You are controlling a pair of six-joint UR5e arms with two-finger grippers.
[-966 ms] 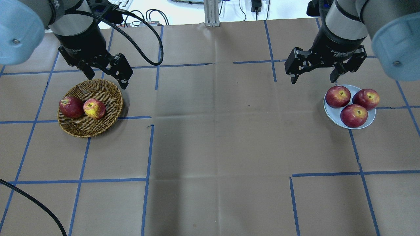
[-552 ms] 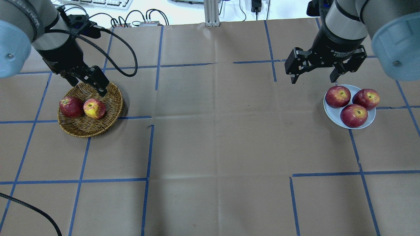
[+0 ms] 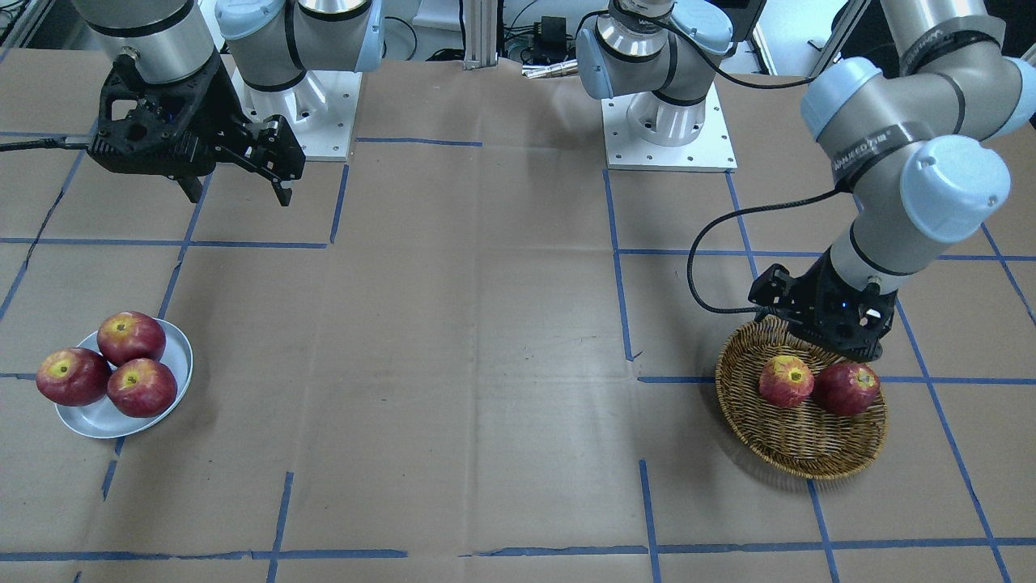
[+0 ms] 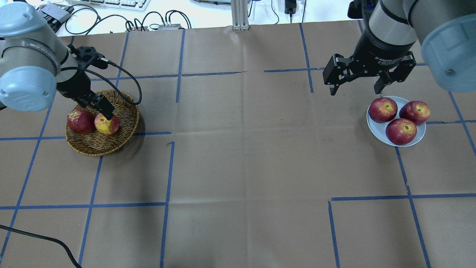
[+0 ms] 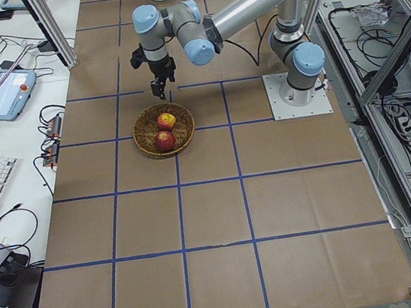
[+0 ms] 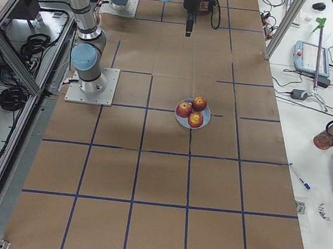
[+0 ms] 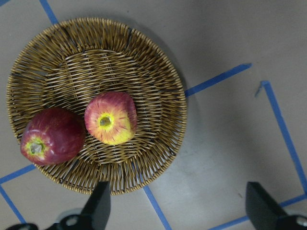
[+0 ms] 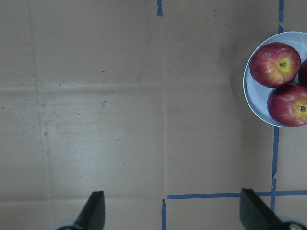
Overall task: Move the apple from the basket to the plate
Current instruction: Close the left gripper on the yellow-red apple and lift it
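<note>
The robot's left gripper will close on the sides of the light red apple [image 3: 785,382] [image 7: 111,118] with the yellow patch, beside the darker red apple.
The apple [image 4: 107,124], light red with a yellow patch, lies in the wicker basket [image 4: 111,147] next to a darker red apple [image 4: 80,121]. It also shows in the front view [image 3: 786,380] and in the left wrist view [image 7: 111,118]. My left gripper [image 4: 96,108] is open and empty, high over the basket, still well above the apple. In the wrist view [image 7: 177,211] its fingers stand wide apart. The pale plate [image 4: 373,127] holds three dark red apples. My right gripper [image 4: 355,87] is open and empty, hanging above the table behind the plate.
The table is covered in brown paper with blue tape lines. The basket [image 3: 809,453] is at the robot's left, the plate [image 3: 97,417] at its far right. The left arm's black cable [image 4: 126,74] loops above the basket. Cables and a keyboard lie beyond the far edge.
My left gripper has moved down and toward me, from behind the basket's far rim to well above the apple. The right arm and all apples have not moved.
</note>
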